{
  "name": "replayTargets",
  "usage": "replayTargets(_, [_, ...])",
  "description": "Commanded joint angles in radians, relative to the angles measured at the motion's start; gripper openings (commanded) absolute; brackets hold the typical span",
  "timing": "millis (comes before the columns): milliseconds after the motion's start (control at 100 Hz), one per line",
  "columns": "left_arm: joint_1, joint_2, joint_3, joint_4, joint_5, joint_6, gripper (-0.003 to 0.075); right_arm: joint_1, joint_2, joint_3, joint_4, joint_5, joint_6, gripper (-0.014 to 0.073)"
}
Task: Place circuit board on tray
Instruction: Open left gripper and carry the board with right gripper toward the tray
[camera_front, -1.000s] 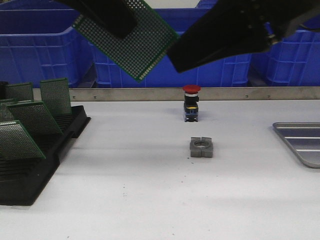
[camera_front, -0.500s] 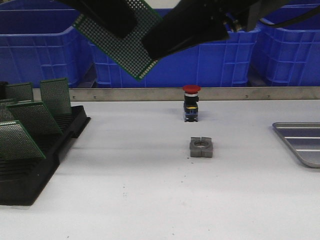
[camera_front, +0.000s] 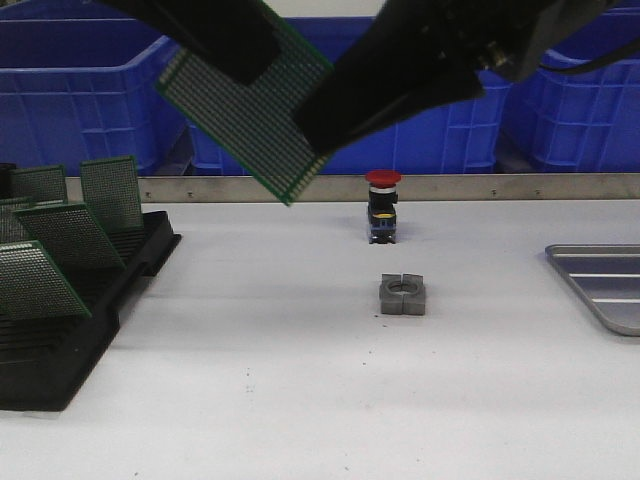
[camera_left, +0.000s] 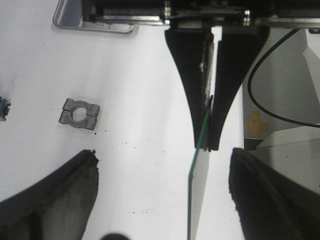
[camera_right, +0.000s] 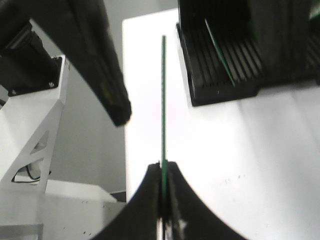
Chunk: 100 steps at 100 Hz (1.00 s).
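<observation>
Next, my right gripper lets go of the circuit board inside the grey tray (camera_front: 617, 289), near the rim that faces the metal block.
A green perforated circuit board (camera_front: 245, 100) hangs tilted in the air above the middle-left of the table. My right gripper (camera_front: 312, 130) is shut on its lower right edge; in the right wrist view (camera_right: 163, 167) the board (camera_right: 163, 90) shows edge-on between the pressed fingers. My left gripper (camera_front: 240, 50) is open, its fingers (camera_right: 107, 85) standing wide on either side of the board without touching it. The left wrist view shows the board (camera_left: 198, 195) edge-on and the right gripper (camera_left: 206, 145) clamped on it. The grey ribbed tray (camera_front: 600, 290) lies at the table's right edge, also in the left wrist view (camera_left: 75, 20).
A black slotted rack (camera_front: 70, 330) with several upright green boards stands at the left, also in the right wrist view (camera_right: 225, 75). A red-topped push button (camera_front: 382, 205) and a grey split metal block (camera_front: 402, 295) sit mid-table. Blue bins (camera_front: 80, 100) line the back.
My right gripper came in from the right and closed on the board's edge. The board has since dropped a little and turned more face-on to the front camera.
</observation>
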Motion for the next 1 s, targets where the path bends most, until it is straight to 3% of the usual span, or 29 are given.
replayTargets(0, [-0.007, -0.036, -0.033, -0.059, -0.036, 0.000, 0.0538, -0.021, -0.027, -0.029, -0.044, 0.021, 0.139, -0.0068])
replayTargets(210, [-0.007, -0.036, -0.033, -0.059, -0.042, 0.000, 0.0538, -0.160, -0.027, -0.029, -0.150, -0.005, 0.454, -0.0068])
replayTargets(330, [-0.007, -0.036, -0.033, -0.059, -0.042, 0.000, 0.0538, -0.272, -0.022, -0.029, -0.176, -0.024, 0.561, -0.0068])
replayTargets(620, [-0.007, -0.036, -0.033, -0.059, -0.046, 0.000, 0.0538, -0.502, 0.106, -0.028, -0.182, -0.128, 0.587, -0.0068])
replayTargets(990, [-0.007, -0.036, -0.033, -0.059, -0.048, 0.000, 0.0538, -0.588, 0.238, -0.029, -0.182, -0.297, 0.587, -0.0068])
